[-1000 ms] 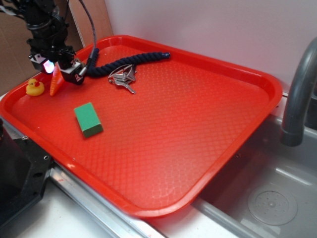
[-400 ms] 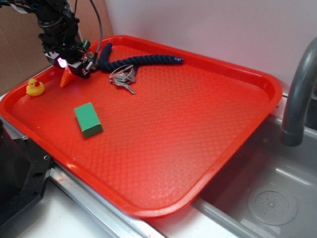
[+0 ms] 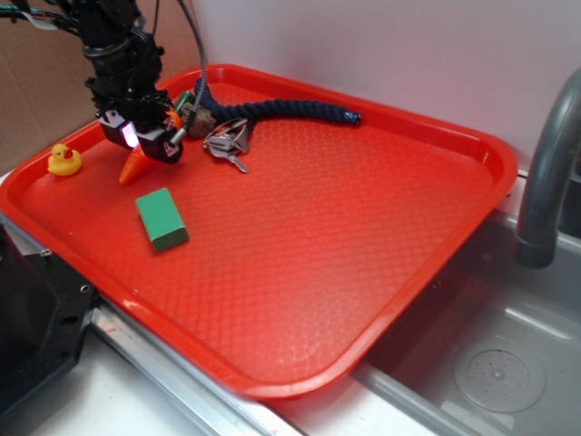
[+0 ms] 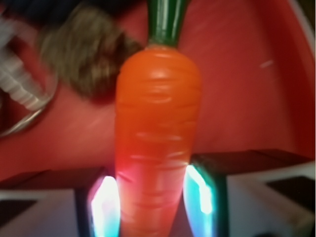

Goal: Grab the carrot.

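Note:
The carrot's midsection is held in my gripper, so next I open it, move toward the stem and grip the carrot by its thick top [image 4: 159,76].
The carrot [image 3: 132,166], orange with a dark-green stem, is held slanted at the tray's back left, its pointed tip low over the tray beside the green block. My gripper [image 3: 147,143] is shut on it. In the wrist view the carrot [image 4: 158,133] runs up the middle of the frame, and my gripper [image 4: 153,202] clamps its midsection between two glowing pads [image 4: 200,192]. Its stem [image 4: 166,19] points away, next to a rough brown stone [image 4: 84,54].
The red tray [image 3: 490,150] carries a yellow duck [image 3: 63,161] at far left, a green block [image 3: 162,218], keys [image 3: 227,143] and a dark blue rope [image 3: 281,111] along the back. A grey faucet [image 3: 549,182] and sink [image 3: 495,372] lie to the right.
My gripper has carried the carrot to the right, away from the duck and toward the keys. The rope has slid right along the tray's back edge.

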Motion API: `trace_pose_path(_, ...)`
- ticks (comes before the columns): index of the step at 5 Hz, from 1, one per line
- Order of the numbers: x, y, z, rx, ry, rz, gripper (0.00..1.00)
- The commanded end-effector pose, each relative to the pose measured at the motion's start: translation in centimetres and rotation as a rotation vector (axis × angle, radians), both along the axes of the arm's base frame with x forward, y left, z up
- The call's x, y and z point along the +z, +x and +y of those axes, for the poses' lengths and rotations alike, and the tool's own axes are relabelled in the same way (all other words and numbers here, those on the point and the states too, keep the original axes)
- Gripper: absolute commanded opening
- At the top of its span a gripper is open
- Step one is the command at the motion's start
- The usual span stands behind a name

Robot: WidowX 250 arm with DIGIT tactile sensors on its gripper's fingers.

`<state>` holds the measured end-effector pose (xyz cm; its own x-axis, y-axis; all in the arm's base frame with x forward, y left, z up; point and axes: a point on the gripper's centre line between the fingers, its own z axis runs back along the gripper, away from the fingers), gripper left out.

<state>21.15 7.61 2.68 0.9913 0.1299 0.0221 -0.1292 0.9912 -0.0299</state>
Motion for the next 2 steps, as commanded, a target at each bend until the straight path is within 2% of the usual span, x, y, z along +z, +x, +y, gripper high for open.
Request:
trace_pose_path(1,1.9,0.4,-2.1,-0.069,0.007,0.0,0.0)
trace_pose_path(2,1.0,1.0,-1.0,-0.023,-0.021,0.009,1.0)
